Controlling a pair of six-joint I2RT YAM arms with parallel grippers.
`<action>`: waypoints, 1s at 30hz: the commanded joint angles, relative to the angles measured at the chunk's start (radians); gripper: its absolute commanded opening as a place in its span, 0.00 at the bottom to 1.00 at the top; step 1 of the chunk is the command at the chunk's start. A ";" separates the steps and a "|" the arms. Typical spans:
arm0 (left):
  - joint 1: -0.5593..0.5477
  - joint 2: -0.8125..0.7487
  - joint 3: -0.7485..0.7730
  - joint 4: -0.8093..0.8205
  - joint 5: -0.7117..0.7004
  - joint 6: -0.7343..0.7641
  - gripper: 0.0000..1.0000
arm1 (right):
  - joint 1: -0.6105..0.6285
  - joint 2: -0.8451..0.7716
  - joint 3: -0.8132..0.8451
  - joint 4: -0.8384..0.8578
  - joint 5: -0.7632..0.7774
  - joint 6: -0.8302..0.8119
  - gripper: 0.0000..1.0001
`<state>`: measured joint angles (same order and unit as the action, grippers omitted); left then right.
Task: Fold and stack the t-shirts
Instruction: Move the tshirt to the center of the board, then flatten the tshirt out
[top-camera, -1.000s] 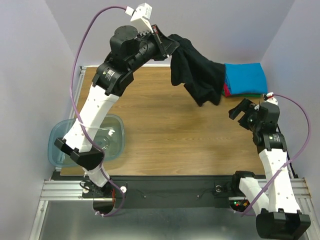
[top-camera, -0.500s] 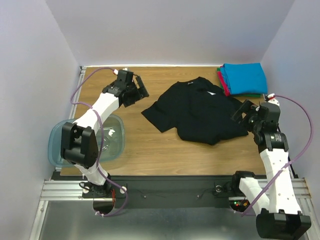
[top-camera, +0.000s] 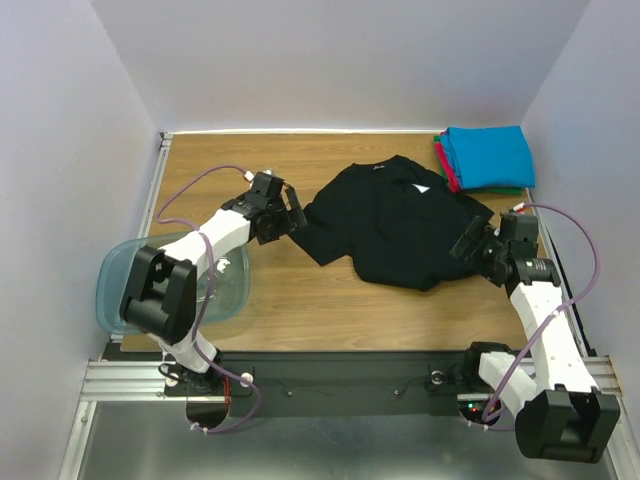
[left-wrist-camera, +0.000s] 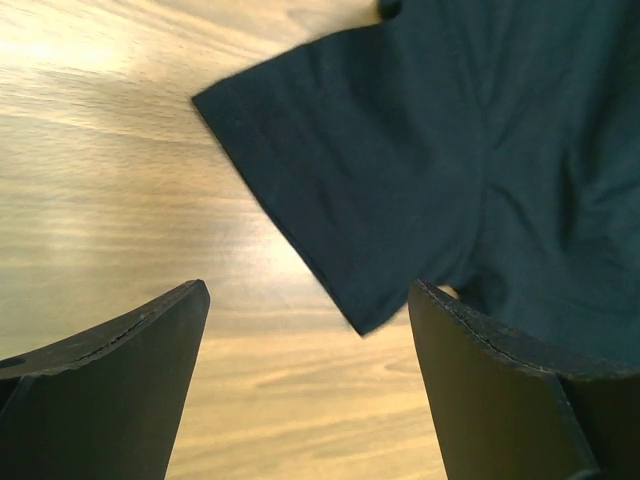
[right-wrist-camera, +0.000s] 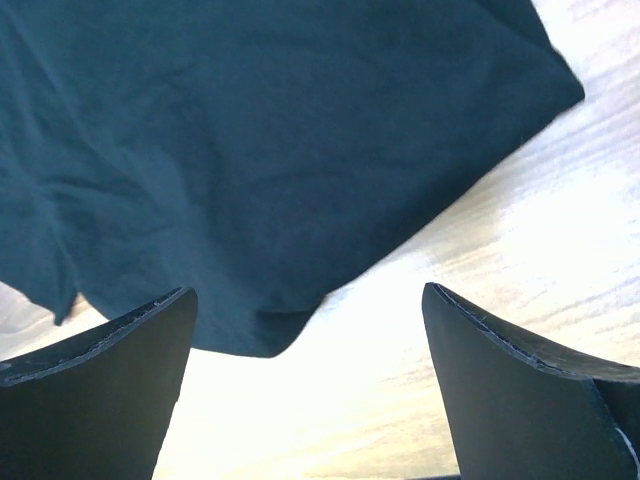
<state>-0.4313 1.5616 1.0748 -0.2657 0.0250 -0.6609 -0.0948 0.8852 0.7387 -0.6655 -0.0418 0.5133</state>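
My left gripper grabs the black t-shirt next by the far corner of its sleeve (top-camera: 292, 234) (left-wrist-camera: 220, 122), the sleeve nearest the plastic tub.
A large black t-shirt (top-camera: 400, 225) lies crumpled and partly spread on the middle of the wooden table (top-camera: 330, 300). My left gripper (top-camera: 290, 215) is open just left of its left sleeve (left-wrist-camera: 400, 170), with bare wood between the fingers (left-wrist-camera: 308, 300). My right gripper (top-camera: 470, 243) is open at the shirt's right edge; the black cloth (right-wrist-camera: 280, 150) fills the top of the right wrist view, ahead of the fingers (right-wrist-camera: 308, 300). A folded stack of blue, red-pink and green t-shirts (top-camera: 488, 157) sits at the back right corner.
A translucent blue-green plastic tub (top-camera: 170, 285) stands at the front left edge, under the left arm. White walls close in the table on three sides.
The left gripper, which held the black t-shirt up in the air, has let it go. The shirt now lies on the table. Both grippers have come down low beside it.
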 joint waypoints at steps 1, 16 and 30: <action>-0.018 0.093 0.019 0.039 -0.011 -0.008 0.93 | 0.000 0.029 -0.001 0.021 0.000 0.013 1.00; -0.007 0.367 0.244 -0.032 -0.163 -0.028 0.89 | 0.001 0.345 -0.053 0.276 -0.038 0.011 0.94; -0.007 0.310 0.114 0.014 -0.197 -0.025 0.00 | 0.206 0.672 0.226 0.406 0.014 -0.027 0.46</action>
<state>-0.4404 1.9503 1.2892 -0.2169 -0.1131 -0.6861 0.0254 1.5131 0.8368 -0.3542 -0.0589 0.5125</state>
